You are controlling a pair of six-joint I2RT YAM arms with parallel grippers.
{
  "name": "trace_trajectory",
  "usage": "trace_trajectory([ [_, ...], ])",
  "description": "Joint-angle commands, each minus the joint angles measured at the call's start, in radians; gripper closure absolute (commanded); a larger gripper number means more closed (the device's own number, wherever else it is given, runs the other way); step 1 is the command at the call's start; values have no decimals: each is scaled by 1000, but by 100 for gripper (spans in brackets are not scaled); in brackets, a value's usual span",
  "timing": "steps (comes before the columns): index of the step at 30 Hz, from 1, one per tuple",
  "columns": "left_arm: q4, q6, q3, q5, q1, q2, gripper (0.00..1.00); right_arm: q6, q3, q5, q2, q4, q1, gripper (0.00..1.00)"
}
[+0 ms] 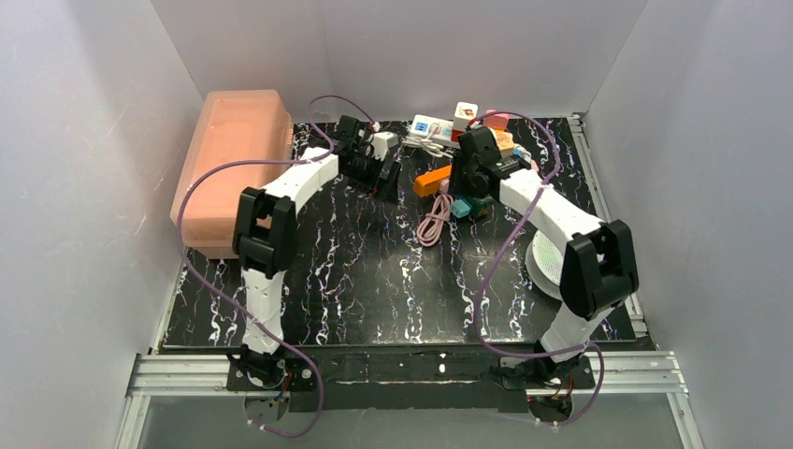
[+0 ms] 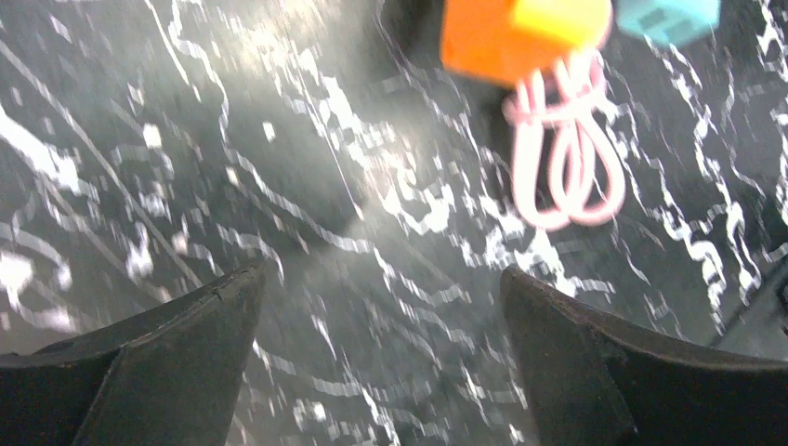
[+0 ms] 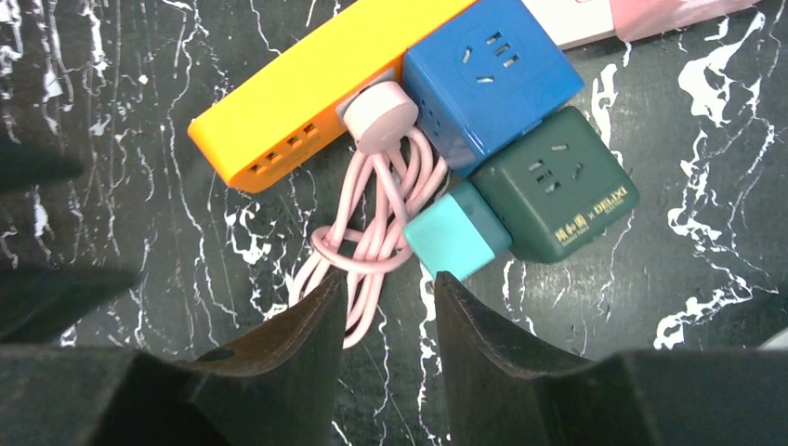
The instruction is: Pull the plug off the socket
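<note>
The robot's left gripper needs to close on the loose end (image 1: 425, 184) (image 2: 525, 42) of the orange socket, the end away from the blue cube.
The socket (image 3: 297, 98) is a short orange strip lying slantwise on the black marbled mat; it also shows in the top view (image 1: 432, 181) and, blurred, in the left wrist view (image 2: 506, 37). A round pink plug (image 3: 376, 116) sits in its face next to a blue cube. Its pink cable (image 3: 372, 232) lies coiled just in front. My right gripper (image 3: 386, 279) is open and empty, its fingertips over the cable coil, short of the plug. My left gripper (image 2: 381, 279) is wide open and empty, left of the socket, above bare mat.
A blue cube (image 3: 492, 79), a dark green cube (image 3: 553, 186) and a teal cube (image 3: 455, 240) crowd the socket's right side. A long white strip (image 1: 435, 131) with pink cubes on it lies behind. A salmon bin (image 1: 234, 168) stands left, a white disc (image 1: 547, 262) right.
</note>
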Motion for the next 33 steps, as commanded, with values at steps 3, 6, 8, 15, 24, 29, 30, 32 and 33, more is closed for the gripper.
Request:
trace_trajectory([
  [3, 255, -21, 74, 29, -54, 108, 2, 30, -110, -30, -157, 84, -32, 52],
  [6, 298, -25, 106, 10, -69, 146, 2, 51, -149, -44, -187, 106, -44, 52],
  [8, 357, -16, 89, 7, -77, 148, 2, 51, -162, -48, -200, 112, -47, 52],
  [15, 419, 95, 45, 78, -106, 126, 2, 50, -179, -57, -208, 114, -63, 26],
  [24, 270, 133, 269, 69, -139, 249, 2, 75, -196, -71, -222, 142, -72, 50],
  [29, 177, 146, 382, 65, -138, 320, 3, 63, -218, -63, -211, 180, -74, 49],
  [30, 166, 149, 386, 66, -138, 325, 5, 63, -216, -68, -200, 184, -76, 49],
  [32, 146, 162, 388, 72, -138, 332, 7, 62, -204, -76, -174, 186, -80, 49],
  [33, 131, 166, 389, 77, -138, 334, 7, 61, -198, -78, -163, 189, -80, 48],
])
